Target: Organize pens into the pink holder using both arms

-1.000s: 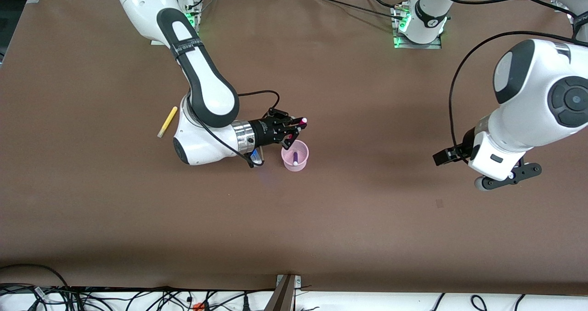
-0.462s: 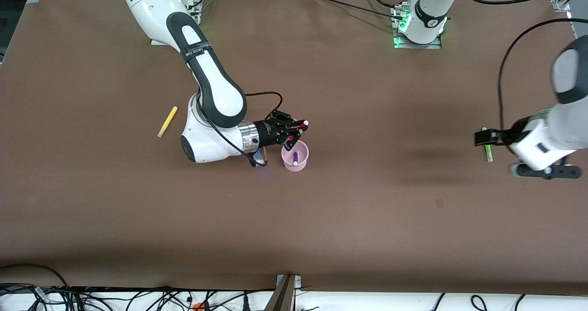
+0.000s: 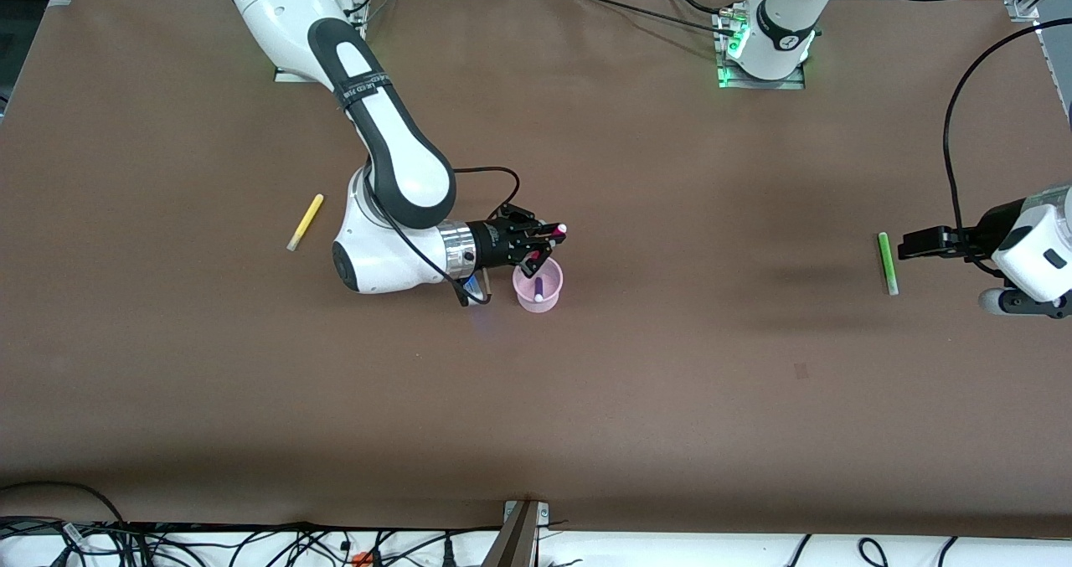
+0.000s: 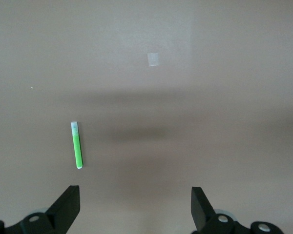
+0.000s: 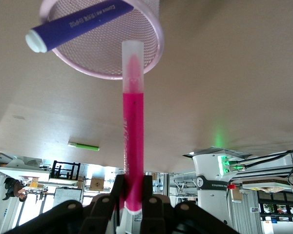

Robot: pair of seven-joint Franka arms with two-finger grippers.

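The robot's right gripper needs to release the magenta pen inside the pink holder (image 3: 543,280) (image 5: 113,43) next to the purple pen.
The pink holder (image 3: 537,288) (image 5: 155,29) stands mid-table with a purple pen (image 3: 538,287) (image 5: 73,24) leaning inside it. My right gripper (image 3: 538,242) (image 5: 133,187) is shut on a magenta pen (image 3: 551,231) (image 5: 133,126), held just above the holder's rim, with its pale tip pointing toward the holder. A yellow pen (image 3: 305,222) lies on the table toward the right arm's end. A light green pen (image 3: 888,263) (image 4: 76,145) (image 5: 83,146) lies toward the left arm's end. My left gripper (image 3: 1026,303) (image 4: 135,195) hangs open and holds nothing, over the table beside the green pen.
The table is covered in brown cloth (image 3: 670,383). A small pale mark (image 3: 801,371) (image 4: 153,59) sits on it nearer the front camera than the green pen. Cables (image 3: 251,546) run along the table's front edge.
The left arm has swung toward its own end of the table, uncovering the green pen. The right gripper with the magenta pen has shifted slightly over the holder.
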